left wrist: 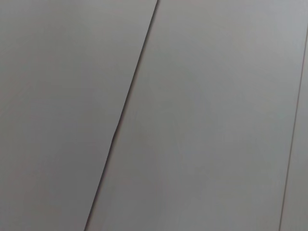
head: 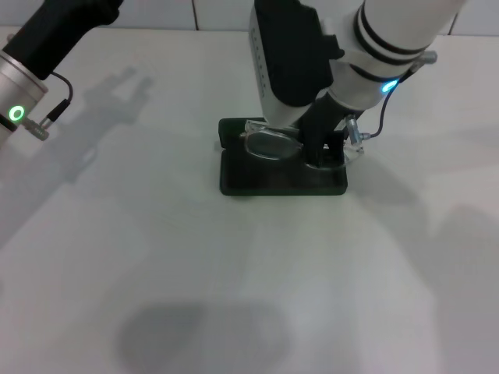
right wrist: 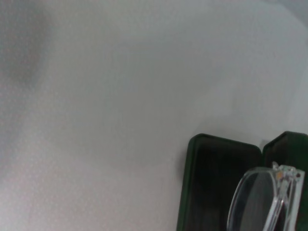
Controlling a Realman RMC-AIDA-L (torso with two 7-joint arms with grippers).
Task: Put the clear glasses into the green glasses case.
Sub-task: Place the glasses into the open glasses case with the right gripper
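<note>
The clear glasses, now just over the case's back half, will go into the dark front tray of the green glasses case (head: 283,167) when my right gripper lets go of them.
The green glasses case (head: 265,181) lies open on the white table, its dark lining facing up. The clear glasses (head: 271,145) sit just over its back half, between the lid and the tray. My right gripper (head: 318,148) reaches down from the upper right and is shut on the right part of the glasses. In the right wrist view one clear lens (right wrist: 255,202) hangs close over the open green glasses case (right wrist: 211,183). Only the forearm of my left arm (head: 31,70) shows, at the upper left, far from the case. The left wrist view holds only plain grey surface.
The white table (head: 156,273) spreads around the case on all sides. A tiled wall edge (head: 195,15) runs along the back. A cable (head: 382,121) loops off the right wrist beside the case.
</note>
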